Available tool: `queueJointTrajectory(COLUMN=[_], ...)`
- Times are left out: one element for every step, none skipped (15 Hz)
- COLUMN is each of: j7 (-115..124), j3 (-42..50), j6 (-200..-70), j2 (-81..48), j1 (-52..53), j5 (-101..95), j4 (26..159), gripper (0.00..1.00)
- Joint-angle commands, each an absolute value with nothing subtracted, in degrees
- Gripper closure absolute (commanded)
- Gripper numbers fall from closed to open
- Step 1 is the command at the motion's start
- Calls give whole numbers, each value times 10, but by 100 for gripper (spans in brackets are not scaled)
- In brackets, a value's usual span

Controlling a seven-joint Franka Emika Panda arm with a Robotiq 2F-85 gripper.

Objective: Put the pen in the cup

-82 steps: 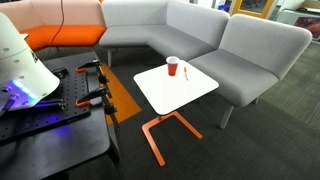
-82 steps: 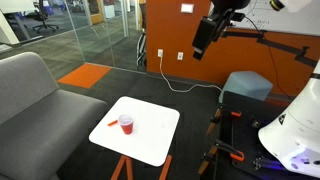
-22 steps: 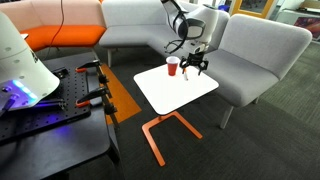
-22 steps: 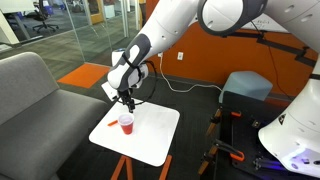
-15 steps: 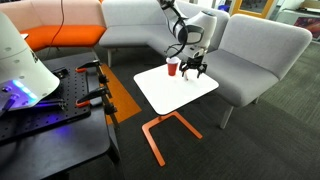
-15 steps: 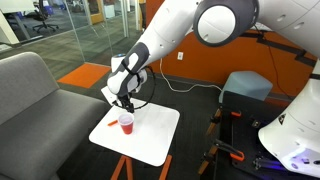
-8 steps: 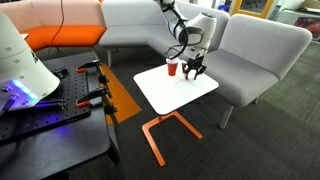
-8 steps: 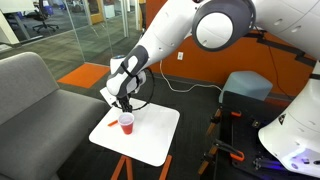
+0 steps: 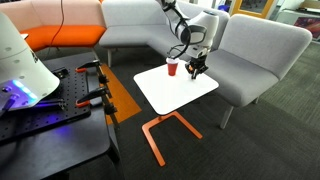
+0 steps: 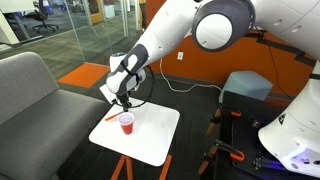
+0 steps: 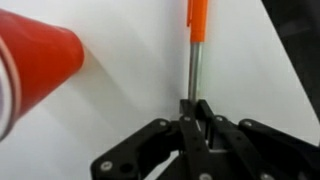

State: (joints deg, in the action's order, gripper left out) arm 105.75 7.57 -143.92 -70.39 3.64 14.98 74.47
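Note:
The robot's gripper needs to release the pen inside the red cup [image 9: 172, 63] [image 11: 20, 75], so that the pen is left leaning on the whitish rim.
In the wrist view the pen [image 11: 196, 30], orange at its far end and grey toward me, lies on the white table [image 11: 130, 100]. My gripper [image 11: 193, 106] is shut on the pen's grey end. The red cup [image 11: 35, 65] with a whitish rim is to the left of the pen, apart from it. In both exterior views the cup [image 9: 172, 67] [image 10: 126, 122] stands upright near the table's edge, with the gripper [image 9: 194, 70] [image 10: 124, 104] low over the table [image 9: 180, 92] beside it. The pen's orange end shows in those views.
A grey corner sofa [image 9: 240, 50] wraps closely round the far sides of the small table. An orange seat [image 9: 60, 35] is further off. A black cart with clamps [image 9: 60, 105] stands on the near side. The table [image 10: 150, 140] rests on an orange frame [image 9: 160, 130].
The jaws have closed from wide open onto the pen. The arm has moved down and across, low over the table beside the cup.

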Motion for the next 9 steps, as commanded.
queueJointTrajectory(j7=[1065, 1065, 1061, 1065, 1068, 1062, 1065, 1074, 1074], j3=[104, 116, 128, 146, 158, 162, 170, 180, 184], j6=[-1428, -1416, -1399, -1374, -1351, -1321, -1291, -1269, -1249], j2=[-680, -668, -654, -640, -627, -612, -603, -593, -586], j1=[54, 61, 71, 86, 98, 106, 118, 134, 145], j5=[131, 120, 102, 78, 55, 34, 11, -16, -41], j4=[747, 753, 759, 767, 771, 776, 775, 779, 780], gripper=[97, 97, 97, 97, 97, 97, 97, 97, 97])
